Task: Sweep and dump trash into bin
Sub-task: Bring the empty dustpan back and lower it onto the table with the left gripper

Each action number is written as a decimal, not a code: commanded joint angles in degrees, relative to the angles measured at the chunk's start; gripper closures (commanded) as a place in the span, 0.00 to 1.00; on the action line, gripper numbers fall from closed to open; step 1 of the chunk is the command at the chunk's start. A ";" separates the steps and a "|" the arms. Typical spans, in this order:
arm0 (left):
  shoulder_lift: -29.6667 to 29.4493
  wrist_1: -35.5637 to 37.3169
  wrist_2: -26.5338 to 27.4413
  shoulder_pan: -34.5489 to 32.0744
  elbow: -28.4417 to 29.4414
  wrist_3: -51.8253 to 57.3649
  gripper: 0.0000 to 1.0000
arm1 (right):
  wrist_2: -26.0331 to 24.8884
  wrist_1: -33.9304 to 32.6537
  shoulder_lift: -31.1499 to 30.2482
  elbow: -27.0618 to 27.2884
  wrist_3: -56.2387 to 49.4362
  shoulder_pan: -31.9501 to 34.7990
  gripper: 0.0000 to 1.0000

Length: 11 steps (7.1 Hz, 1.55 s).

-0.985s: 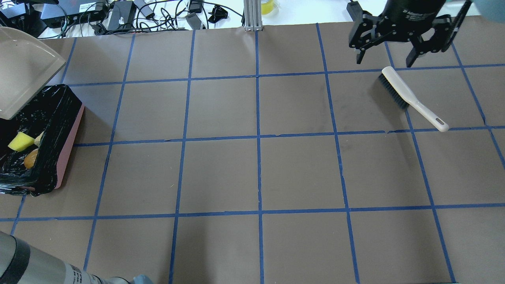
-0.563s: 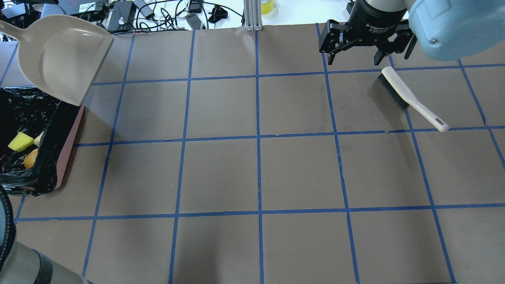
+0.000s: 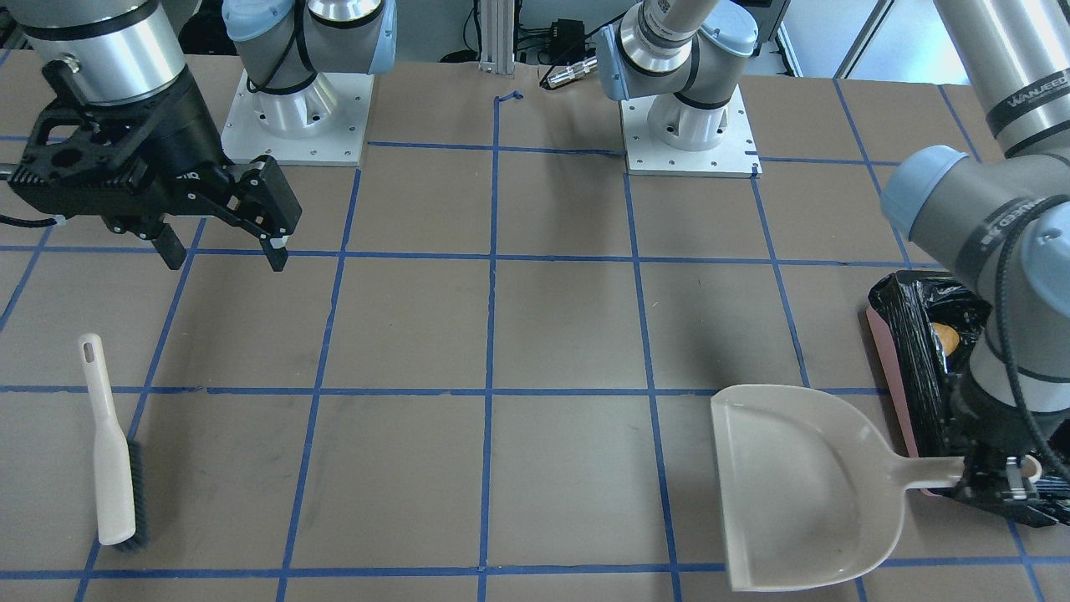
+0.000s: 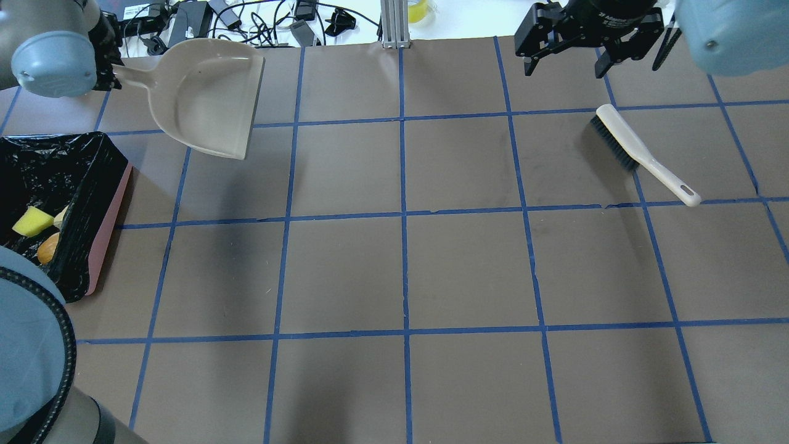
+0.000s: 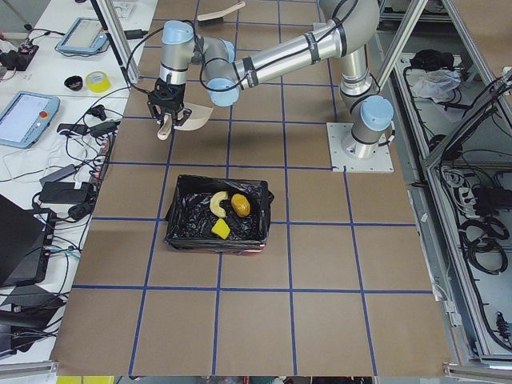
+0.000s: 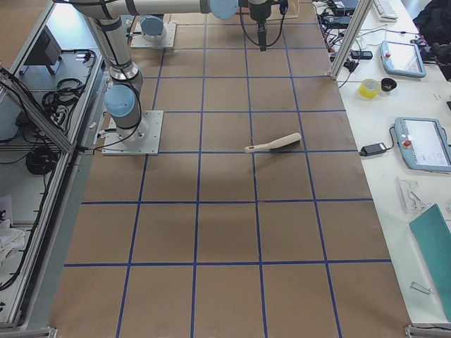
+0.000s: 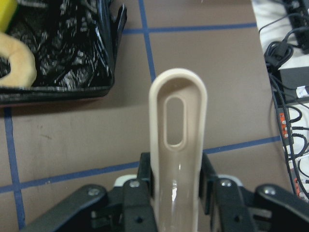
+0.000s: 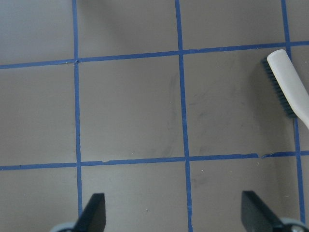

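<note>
I need to use my left gripper to set the beige dustpan down on a blue tape line (image 3: 686, 492) between the brush and the bin.
The bin (image 4: 111, 225), pink and lined with a black bag, stands on the left part of the table. In it lies the trash: a yellow sponge (image 4: 31, 222), a bread roll (image 4: 48, 248) and a pale curved pastry (image 5: 216, 202). My left gripper (image 7: 177, 193) is shut on the handle of the beige dustpan (image 4: 209, 98). The pan hangs empty above the far-left part of the table, beyond the bin. My right gripper (image 4: 564, 71) is open and empty, above the far-right part of the table. It is near the bristle end of the brush (image 4: 641, 151), which lies flat.
Cables and electronics (image 4: 185, 18) crowd the white bench past the far edge, beside an aluminium post (image 4: 394, 24). Both arm bases (image 3: 292, 117) (image 3: 685, 125) are bolted at the robot's side. The brown table (image 4: 400, 271) carries a blue tape grid.
My left arm has swung the dustpan from above the bin to the right and further off, and levelled it. My right gripper has shifted slightly left and stayed open.
</note>
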 commanded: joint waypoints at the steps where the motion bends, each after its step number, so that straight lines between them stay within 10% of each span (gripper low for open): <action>1: -3.16 -2.86 -5.76 -1.93 -0.04 -5.10 1.00 | -0.21 1.33 -0.29 0.37 -1.59 -1.07 0.00; 11: -8.28 -2.07 -5.53 -2.90 -4.51 -5.20 1.00 | -1.80 -2.97 -0.82 2.22 -3.04 -0.72 0.00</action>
